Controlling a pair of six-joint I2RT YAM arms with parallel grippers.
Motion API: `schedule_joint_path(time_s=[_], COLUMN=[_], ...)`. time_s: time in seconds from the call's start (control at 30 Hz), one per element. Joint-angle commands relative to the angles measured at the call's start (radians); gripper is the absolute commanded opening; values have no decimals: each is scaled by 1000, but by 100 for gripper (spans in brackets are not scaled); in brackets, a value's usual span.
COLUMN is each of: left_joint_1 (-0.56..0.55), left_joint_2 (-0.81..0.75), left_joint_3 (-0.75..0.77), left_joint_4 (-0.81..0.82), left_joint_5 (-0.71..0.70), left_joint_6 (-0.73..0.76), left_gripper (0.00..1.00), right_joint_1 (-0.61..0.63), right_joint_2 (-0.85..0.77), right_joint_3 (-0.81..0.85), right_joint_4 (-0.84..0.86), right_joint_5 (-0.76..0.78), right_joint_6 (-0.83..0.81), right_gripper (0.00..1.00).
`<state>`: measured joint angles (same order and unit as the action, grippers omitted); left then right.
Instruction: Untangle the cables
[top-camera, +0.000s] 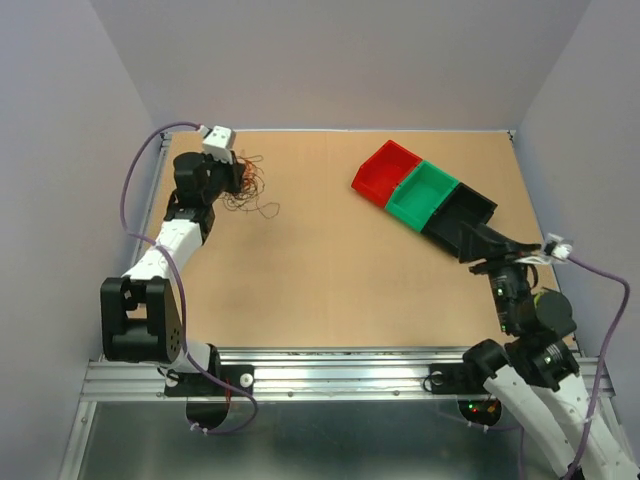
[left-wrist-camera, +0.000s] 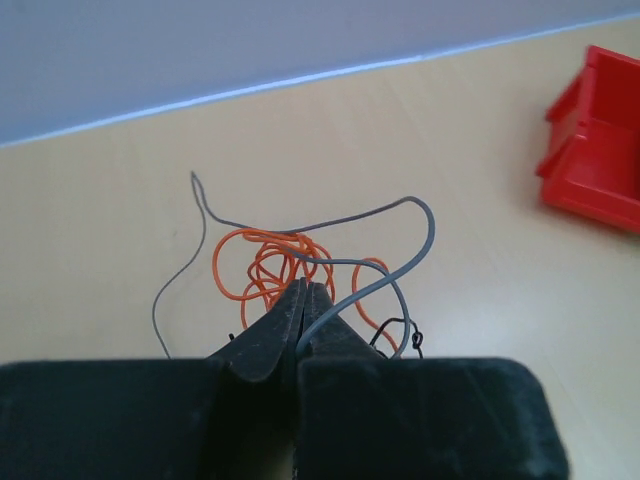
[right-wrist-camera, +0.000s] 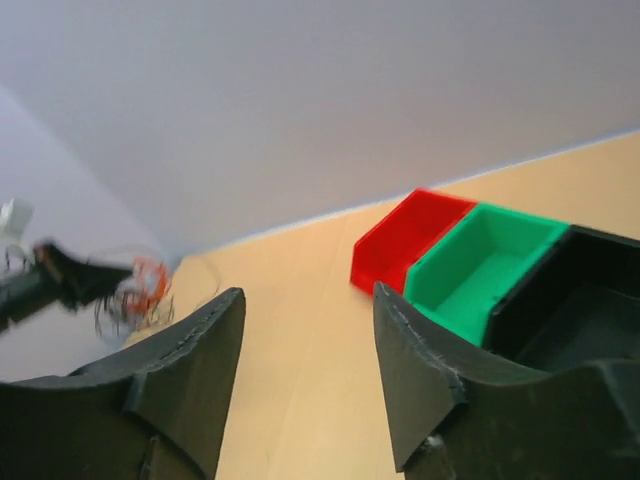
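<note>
Next, I release the grey wire and its tangle from my left gripper on the table (top-camera: 176, 196) beside the nearest grey side.
A tangle of thin curly cables (top-camera: 250, 188) lies at the far left of the table, orange-red and dark grey. In the left wrist view the orange wires (left-wrist-camera: 268, 262) bunch just past my fingertips, and a grey wire (left-wrist-camera: 395, 218) loops over them and runs down between the jaws. My left gripper (left-wrist-camera: 306, 289) is shut on that grey wire, right at the tangle (top-camera: 238, 175). My right gripper (right-wrist-camera: 308, 300) is open and empty, held near the black bin at the right. The tangle shows small and blurred in the right wrist view (right-wrist-camera: 140, 290).
Three bins stand in a diagonal row at the back right: red (top-camera: 386, 171), green (top-camera: 424, 194) and black (top-camera: 460, 219). They also show in the right wrist view, red (right-wrist-camera: 408, 240), green (right-wrist-camera: 485, 268), black (right-wrist-camera: 580, 310). Grey walls close the table's back and sides.
</note>
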<state>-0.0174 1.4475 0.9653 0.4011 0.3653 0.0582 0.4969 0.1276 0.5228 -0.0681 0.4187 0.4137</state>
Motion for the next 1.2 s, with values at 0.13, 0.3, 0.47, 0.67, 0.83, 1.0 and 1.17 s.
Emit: schedule_joint_path(time_s=[0.13,0.3,0.47,0.67,0.83,1.0,1.17], left_joint_1=[-206,-311,-427,-489,-504,-513,-518], left_joint_2=[-79,-39,5,21,17,5,-4], left_joint_3=[25,79,124,119,116,112,107], left_joint_4=[-108,-260,-343,-352,-355,-358,-358], left_joint_5=[142,112,0,-69,-74,-72,-72], left_joint_6=[212,291,330,351,356,356,359], left_gripper=[0,0,0,0,0,0,0], right_joint_1=[-3,-1,5,34,57,77,89], right_joint_2=[444,812,992,1118,1216,1308,1415], right_joint_3=[-50,22,49,118,195,267,336], right_joint_4=[509,700,838,898,918,923,924], right_joint_5=[-642,-886,-992,-1006,-991,-974,-963], right_joint_6=[-216,-292,-311,-296,-283,-288,-285], right_gripper=[68,70,76,77,72,68,67])
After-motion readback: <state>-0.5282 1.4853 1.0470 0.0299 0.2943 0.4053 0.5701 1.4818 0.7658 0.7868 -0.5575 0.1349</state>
